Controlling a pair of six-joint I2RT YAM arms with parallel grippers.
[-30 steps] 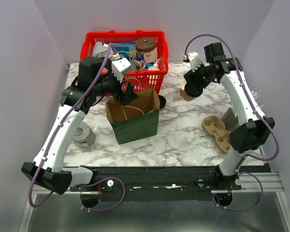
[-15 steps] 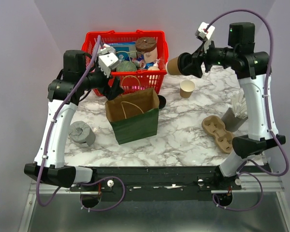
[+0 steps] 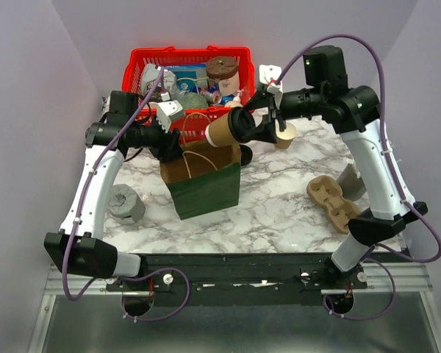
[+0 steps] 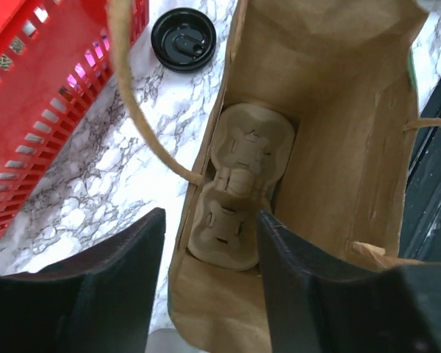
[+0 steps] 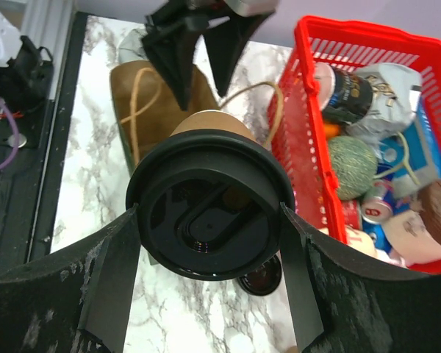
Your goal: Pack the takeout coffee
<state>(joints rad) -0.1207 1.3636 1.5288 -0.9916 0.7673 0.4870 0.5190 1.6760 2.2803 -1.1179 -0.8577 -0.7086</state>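
The paper bag's rim sits loose in my open left gripper, so next I pinch the bag's rim [image 4: 197, 182] by the bottom of the handle before my right gripper lowers the coffee.
The takeout coffee [image 3: 222, 130], a tan kraft cup with a black lid [image 5: 206, 213], lies sideways in the air above the open green paper bag [image 3: 206, 193]. My right gripper [image 3: 244, 126] is shut on it at the lid, its base pointing left. A second tan cup [image 3: 284, 134], open with a white rim, stands on the marble to its right. My left gripper [image 4: 210, 217] is open at the bag's left rim, one finger outside and one inside. A pulp two-cup carrier [image 4: 239, 184] lies at the bottom of the bag [image 4: 338, 110].
A red basket [image 3: 187, 59] full of groceries stands at the back, just behind the bag. A loose black lid [image 3: 245, 156] lies right of the bag. Another pulp carrier [image 3: 331, 200] and a grey holder [image 3: 350, 180] sit at the right, a grey roll [image 3: 125, 204] at the left.
My right arm lifted the lidded cup from the back right and swung it left to over the bag. My left gripper came to the bag's rim and its jaws narrowed.
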